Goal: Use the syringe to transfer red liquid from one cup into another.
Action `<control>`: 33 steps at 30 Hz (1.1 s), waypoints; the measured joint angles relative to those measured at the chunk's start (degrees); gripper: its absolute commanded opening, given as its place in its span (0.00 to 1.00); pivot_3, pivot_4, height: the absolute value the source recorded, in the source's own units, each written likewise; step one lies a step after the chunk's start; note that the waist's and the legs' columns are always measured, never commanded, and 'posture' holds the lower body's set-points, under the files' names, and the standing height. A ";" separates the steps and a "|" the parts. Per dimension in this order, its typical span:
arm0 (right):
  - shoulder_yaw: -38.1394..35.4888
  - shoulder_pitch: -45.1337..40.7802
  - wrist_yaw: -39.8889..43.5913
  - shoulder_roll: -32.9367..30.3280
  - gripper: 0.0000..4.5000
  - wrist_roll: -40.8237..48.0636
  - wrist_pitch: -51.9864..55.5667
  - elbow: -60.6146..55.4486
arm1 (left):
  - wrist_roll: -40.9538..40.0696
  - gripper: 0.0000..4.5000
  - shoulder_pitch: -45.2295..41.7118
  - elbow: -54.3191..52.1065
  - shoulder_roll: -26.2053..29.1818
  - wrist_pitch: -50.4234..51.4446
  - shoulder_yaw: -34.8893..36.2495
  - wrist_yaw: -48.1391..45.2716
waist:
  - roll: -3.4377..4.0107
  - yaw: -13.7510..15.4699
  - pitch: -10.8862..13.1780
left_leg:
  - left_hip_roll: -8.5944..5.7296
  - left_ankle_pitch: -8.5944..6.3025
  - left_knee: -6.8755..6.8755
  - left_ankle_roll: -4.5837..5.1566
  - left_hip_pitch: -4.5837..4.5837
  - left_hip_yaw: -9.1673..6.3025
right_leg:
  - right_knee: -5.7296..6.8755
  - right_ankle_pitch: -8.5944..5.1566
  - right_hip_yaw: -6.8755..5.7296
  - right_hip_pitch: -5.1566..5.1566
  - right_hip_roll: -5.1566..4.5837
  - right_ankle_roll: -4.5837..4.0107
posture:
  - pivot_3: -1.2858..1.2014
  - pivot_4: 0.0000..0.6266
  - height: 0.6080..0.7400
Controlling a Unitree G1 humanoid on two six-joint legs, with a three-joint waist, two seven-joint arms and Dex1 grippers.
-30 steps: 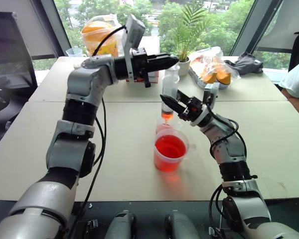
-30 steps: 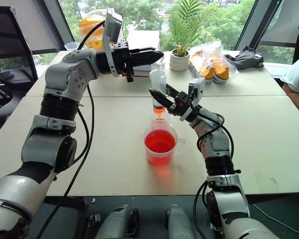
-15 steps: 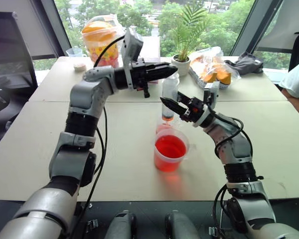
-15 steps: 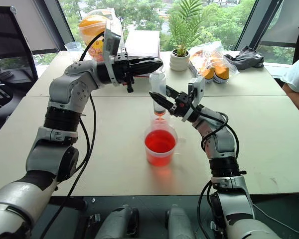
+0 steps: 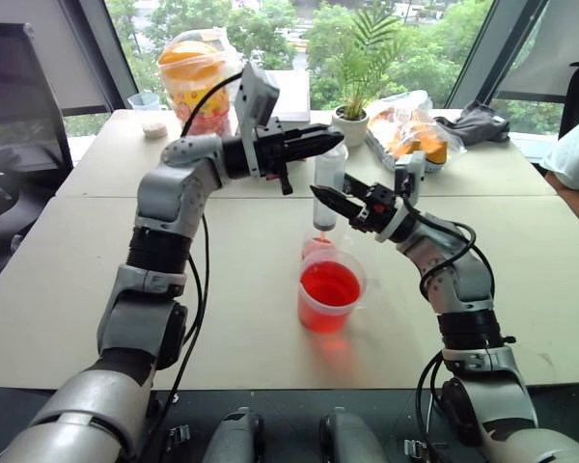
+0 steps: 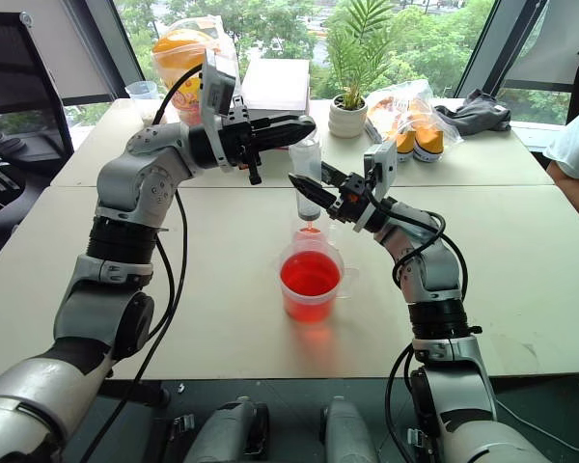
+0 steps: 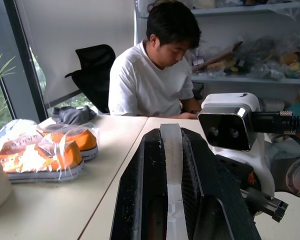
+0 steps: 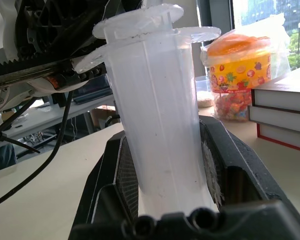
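My right gripper will put the syringe down on the bare table [image 5: 438,269] next to the wide cup's handle.
The syringe [image 5: 328,183] stands upright over the small clear cup [image 5: 313,247], its orange-red tip [image 5: 323,229] just above the rim. A little red liquid lies in that small cup. My right gripper [image 5: 324,202] is shut on the syringe barrel [image 8: 160,125] from the right. My left gripper [image 5: 332,141] reaches in from the left and is shut on the white plunger [image 7: 170,170] at the top. Just in front stands the wide handled cup [image 5: 330,289], about half full of red liquid [image 5: 329,284].
Along the far side of the table stand a potted plant [image 5: 355,121], a bagged snack jar [image 5: 198,72], books [image 6: 275,87], packaged orange shoes [image 5: 415,135] and a dark cloth [image 5: 478,123]. A person [image 7: 160,70] sits at the table's right end.
My left gripper has sunk a little with the plunger. The red liquid at the bottom of the syringe barrel has nearly gone. The right gripper has kept its place.
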 measured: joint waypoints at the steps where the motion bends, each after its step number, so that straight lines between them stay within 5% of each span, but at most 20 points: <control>1: 0.00 0.00 0.05 0.06 0.31 0.00 0.00 0.00 | 0.02 0.20 -0.06 0.00 0.18 0.14 -0.02 0.04 | 0.00 0.00 0.00 | 0.00 0.00 0.00 0.00 0.00 0.00 | 0.00 0.00 0.00 0.00 0.00 0.00 | 0.52 0.24 1.00; 9: -0.73 -0.99 0.29 0.21 0.31 -0.04 -1.15 0.05 | -1.24 1.00 -0.03 -1.42 5.53 7.04 1.44 0.40 | 0.00 -0.19 0.00 | 0.02 0.00 -0.01 0.00 0.00 -0.02 | 0.01 0.00 0.00 -0.02 0.04 0.00 | 0.52 0.24 1.00; 23: -0.72 -2.61 -2.73 -0.93 0.31 0.63 3.68 -1.72 | -5.87 1.00 13.82 -19.04 19.37 16.37 1.08 -5.60 | 0.01 0.17 0.00 | -0.01 0.02 -0.01 -0.04 -0.01 -0.03 | 0.00 0.00 -0.01 -0.01 -0.23 -0.01 | 0.52 0.24 1.00; 33: -11.93 -16.97 -23.83 -13.81 0.31 14.37 43.56 -13.28 | -8.96 1.00 15.44 -21.88 19.77 17.81 1.14 -4.50 | 0.02 0.05 0.00 | 0.03 0.01 -0.13 -0.04 -0.03 -0.08 | -0.05 -0.02 0.01 -0.07 -0.35 -0.06 | 0.52 0.24 1.00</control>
